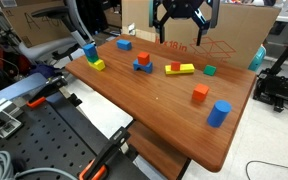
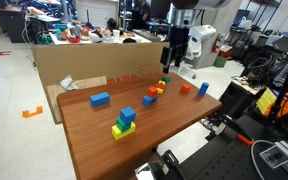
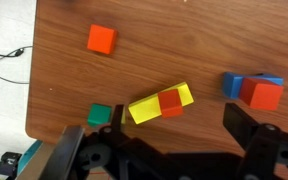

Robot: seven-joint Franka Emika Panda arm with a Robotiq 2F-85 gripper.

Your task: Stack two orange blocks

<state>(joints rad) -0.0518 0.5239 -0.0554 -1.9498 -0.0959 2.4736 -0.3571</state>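
Note:
My gripper is to close on the sides of the smaller orange cube (image 1: 175, 66) (image 3: 170, 103), which is sitting on top of the long yellow bar.
One orange cube (image 3: 102, 39) sits alone on the wooden table; it also shows in both exterior views (image 1: 200, 93) (image 2: 184, 88). The other, smaller orange cube (image 3: 170, 103) rests on top of the long yellow bar (image 3: 144, 109), also visible in an exterior view (image 1: 175, 67). My gripper (image 3: 159, 145) is open and empty. It hangs high above the table, over the area of the yellow bar, in both exterior views (image 1: 180, 20) (image 2: 174, 52). Its two dark fingers frame the bottom of the wrist view.
A redder block (image 3: 265, 95) touches a blue block (image 3: 234, 85). A green cube (image 3: 100, 116) lies near the table edge. A blue cylinder (image 1: 219, 113), a lone blue block (image 1: 124, 44) and a small blue-and-yellow stack (image 1: 92, 56) also stand on the table (image 1: 154, 115). Cardboard boxes (image 1: 234, 30) stand behind.

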